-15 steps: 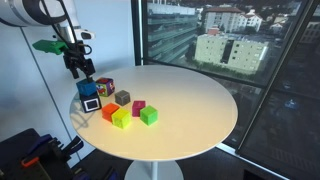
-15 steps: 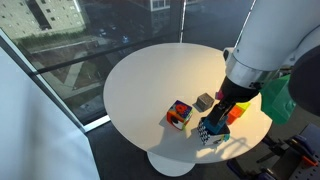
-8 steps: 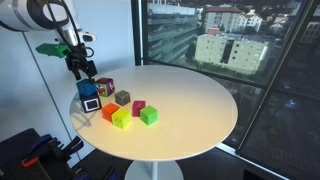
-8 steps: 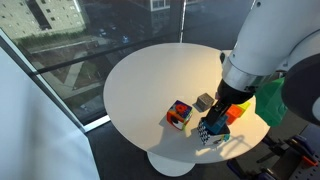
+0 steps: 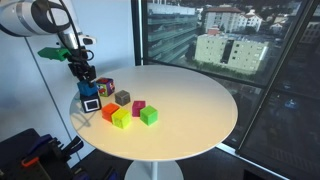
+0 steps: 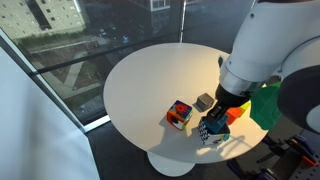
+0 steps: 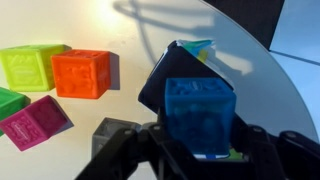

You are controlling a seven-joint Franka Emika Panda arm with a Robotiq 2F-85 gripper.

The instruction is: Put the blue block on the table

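Note:
My gripper is to release the blue block in the gap [image 5: 127,103] [image 7: 80,122] between the grey cube and the magenta cube.
The blue block [image 7: 200,115] rests on top of a dark cube [image 7: 160,85] near the edge of the round white table [image 5: 190,100]. In the wrist view my gripper [image 7: 200,142] is shut on the block, with its dark fingers [image 7: 150,145] around both sides. In both exterior views the gripper [image 5: 84,80] [image 6: 218,118] comes down onto this stack from above. The blue block [image 5: 87,90] shows just above the dark cube with a white face [image 5: 91,103]. The arm hides most of the block in an exterior view [image 6: 214,124].
Orange [image 7: 80,73], yellow-green [image 7: 30,65], magenta [image 7: 35,120] and green [image 7: 8,100] cubes lie beside the stack. A multicoloured cube [image 5: 105,86] and a grey cube [image 5: 122,98] sit close behind it. The table's edge [image 6: 190,150] runs just past the stack.
The gripper has sunk slightly over the stack and its jaws have shut on the blue block. The cubes have not moved.

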